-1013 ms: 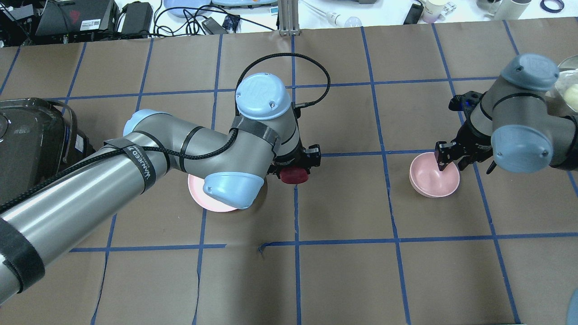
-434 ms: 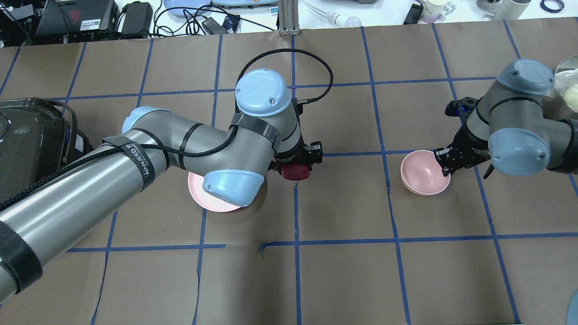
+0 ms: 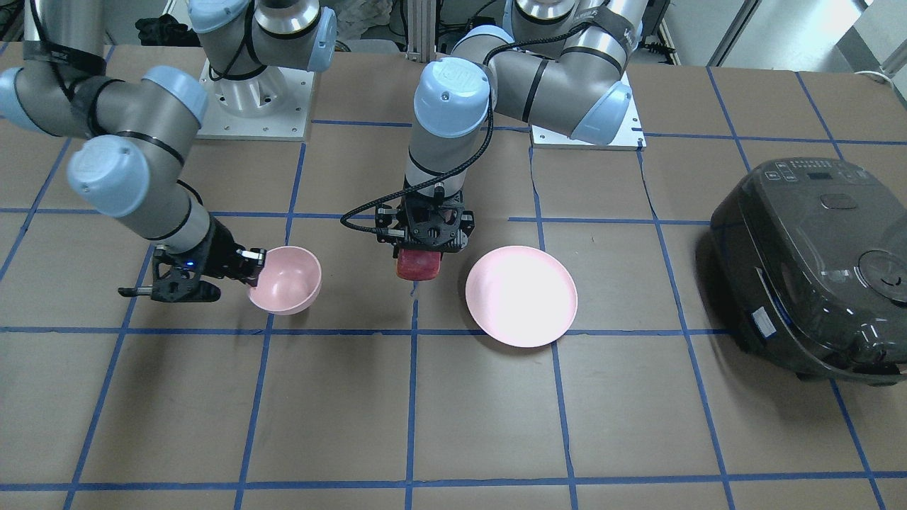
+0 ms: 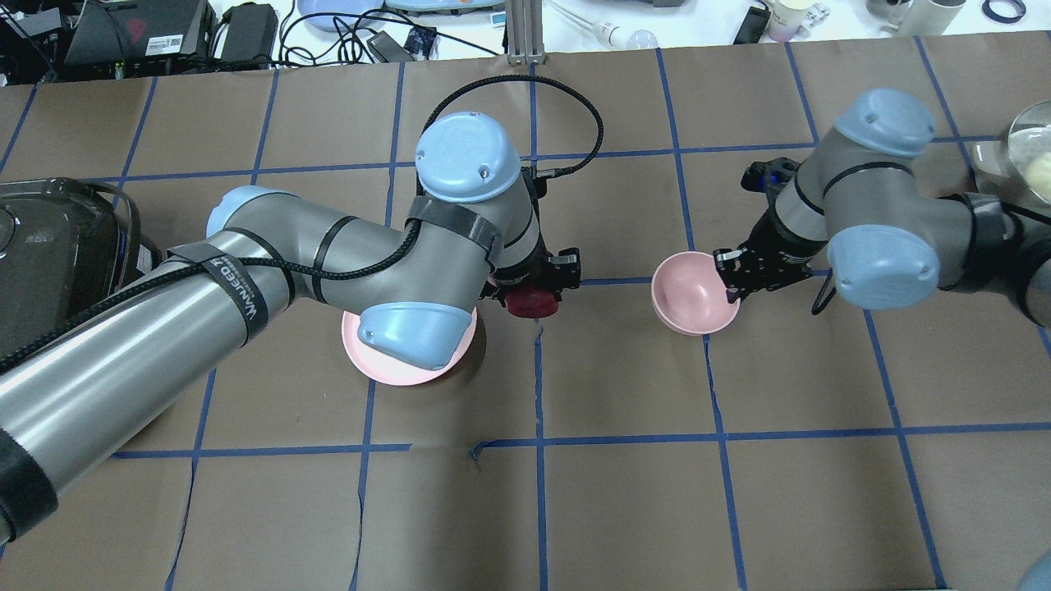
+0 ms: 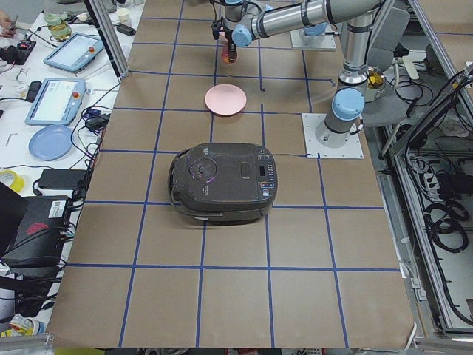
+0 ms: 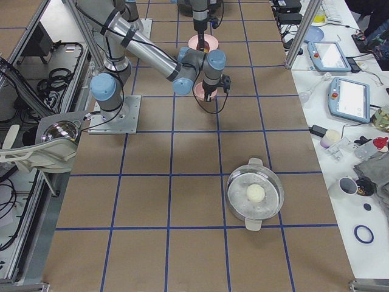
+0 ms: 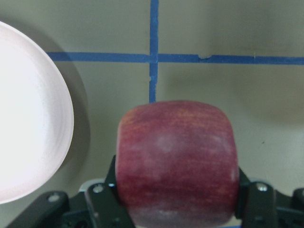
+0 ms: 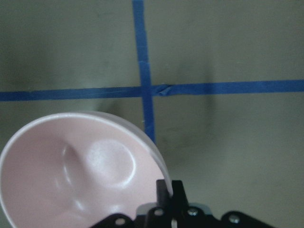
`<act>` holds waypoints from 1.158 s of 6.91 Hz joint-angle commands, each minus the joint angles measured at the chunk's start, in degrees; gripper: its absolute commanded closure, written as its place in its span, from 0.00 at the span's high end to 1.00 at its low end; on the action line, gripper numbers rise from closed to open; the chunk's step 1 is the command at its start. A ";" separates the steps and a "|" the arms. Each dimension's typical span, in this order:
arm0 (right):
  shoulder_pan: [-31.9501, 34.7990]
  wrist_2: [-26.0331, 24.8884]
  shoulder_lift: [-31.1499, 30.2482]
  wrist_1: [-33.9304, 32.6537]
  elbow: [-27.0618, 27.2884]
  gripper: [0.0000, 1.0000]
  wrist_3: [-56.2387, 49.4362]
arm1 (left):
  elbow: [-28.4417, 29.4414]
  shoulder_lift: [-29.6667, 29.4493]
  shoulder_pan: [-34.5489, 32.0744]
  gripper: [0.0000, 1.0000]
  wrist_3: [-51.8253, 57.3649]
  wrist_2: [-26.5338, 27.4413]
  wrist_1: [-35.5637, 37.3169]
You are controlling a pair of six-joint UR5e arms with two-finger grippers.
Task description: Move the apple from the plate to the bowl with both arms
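My left gripper is going to let go of the apple in the small pink bowl, on the bare table [image 3: 337, 272] [image 7: 284, 148] between both grippers.
My left gripper [image 3: 423, 256] [image 4: 531, 297] is shut on the dark red apple [image 3: 419, 265] [image 4: 532, 303] [image 7: 176, 161] and holds it just off the table, beside the wide pale pink plate [image 3: 521, 295] [image 4: 379, 371] [image 7: 28, 123]. The plate lies bare on the table. My right gripper [image 3: 249, 268] [image 4: 731, 283] [image 8: 168, 199] is shut on the rim of the small pink bowl [image 3: 287, 280] [image 4: 692, 293] [image 8: 71, 171], which is tilted and lifted, about one grid square from the apple.
A dark rice cooker [image 3: 815, 265] [image 4: 49, 263] stands at the table end on my left. A glass-lidded pot [image 6: 255, 196] [image 4: 1030, 156] stands on my right side. Cables and devices [image 4: 246, 33] lie beyond the far table edge.
My right gripper has carried the bowl toward the centre, closer to the apple, tilting it. My left gripper with the apple has barely shifted.
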 commanded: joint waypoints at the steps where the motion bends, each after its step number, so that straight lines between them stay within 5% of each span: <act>1: 6.51 0.61 0.98 -0.12 0.28 0.00 6.41 | -0.65 0.13 0.32 0.00 1.64 0.13 -0.91; 3: 6.69 0.53 2.31 -0.82 1.43 0.03 6.94 | -1.01 0.13 0.85 0.00 1.65 0.13 -0.13; 4: 6.60 0.44 2.57 -0.91 1.17 0.99 6.77 | -1.00 0.13 0.85 0.00 0.78 -0.39 0.04; 6: 6.34 -4.79 0.22 1.44 -4.51 1.00 6.85 | -0.13 -1.09 0.24 0.00 -5.23 -1.01 0.92; 8: 5.73 -9.03 -6.36 15.98 -12.76 1.00 6.77 | 0.66 -1.71 -2.47 0.00 -6.69 -2.93 2.93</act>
